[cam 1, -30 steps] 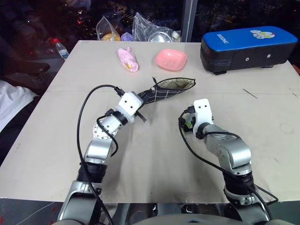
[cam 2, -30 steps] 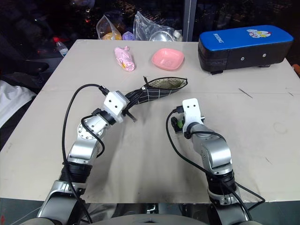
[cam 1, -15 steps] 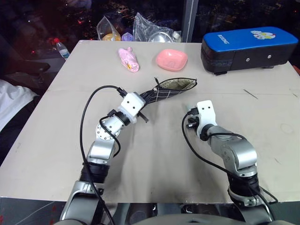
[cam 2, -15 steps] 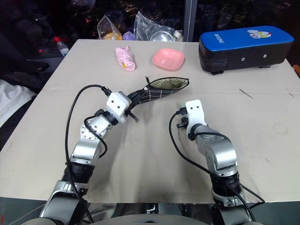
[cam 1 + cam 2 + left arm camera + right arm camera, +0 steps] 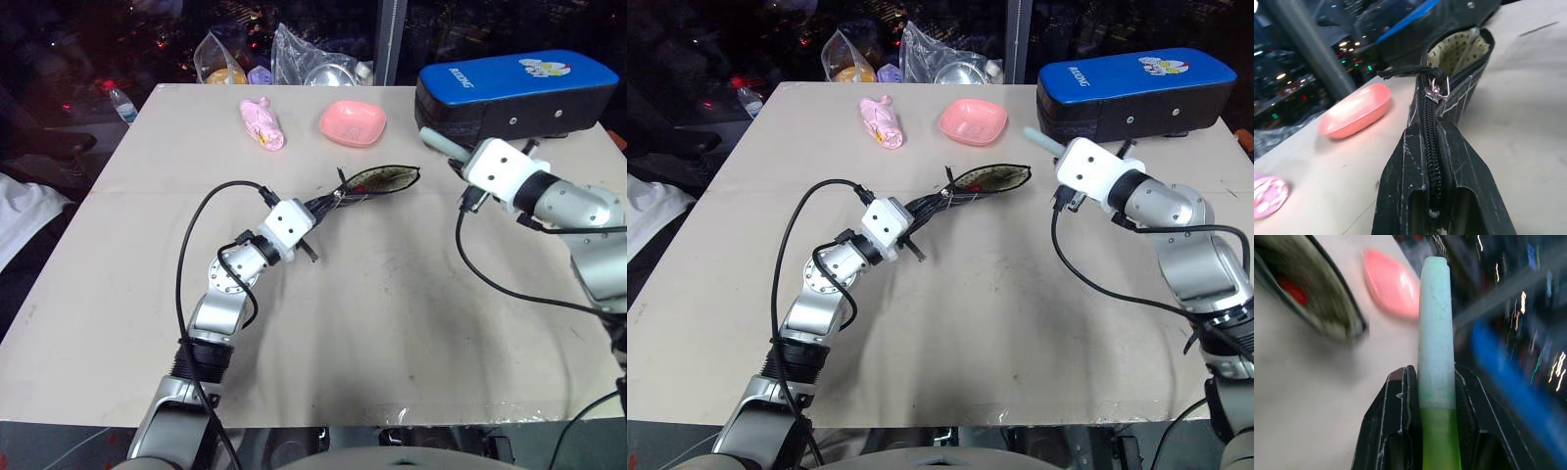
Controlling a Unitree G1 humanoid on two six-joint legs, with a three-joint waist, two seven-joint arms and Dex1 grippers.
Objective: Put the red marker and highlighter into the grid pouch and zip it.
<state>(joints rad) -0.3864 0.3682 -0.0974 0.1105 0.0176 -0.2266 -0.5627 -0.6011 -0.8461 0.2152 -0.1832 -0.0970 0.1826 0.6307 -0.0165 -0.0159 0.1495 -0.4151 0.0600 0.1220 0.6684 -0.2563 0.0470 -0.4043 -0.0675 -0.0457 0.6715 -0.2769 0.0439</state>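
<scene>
Next, I let go of the highlighter with my right gripper beside the red marker inside the grid pouch's opening [image 5: 388, 183] [image 5: 1309, 297].
The grid pouch [image 5: 345, 194] lies on the table with its mouth [image 5: 384, 179] open, showing the dotted lining. My left gripper [image 5: 1434, 128] is shut on its closed zipper end, with the zipper pull [image 5: 1436, 89] just beyond the fingers. A bit of the red marker [image 5: 1291, 289] shows inside the pouch mouth. My right gripper [image 5: 1435, 377] is shut on the highlighter [image 5: 1436, 347], green at the grip and pale at the far end. It is held in the air to the right of the pouch mouth, its pale end [image 5: 437, 141] pointing toward the back left.
A big blue-topped black case [image 5: 519, 86] stands at the back right, close behind my right gripper. A pink bowl [image 5: 353, 121] and a pink wrapped item [image 5: 262, 124] sit behind the pouch. Plastic bags [image 5: 313, 61] lie at the table's far edge.
My right gripper closed on the highlighter at the table, then lifted it up and to the right while rolling its wrist. The left gripper kept its hold on the pouch.
</scene>
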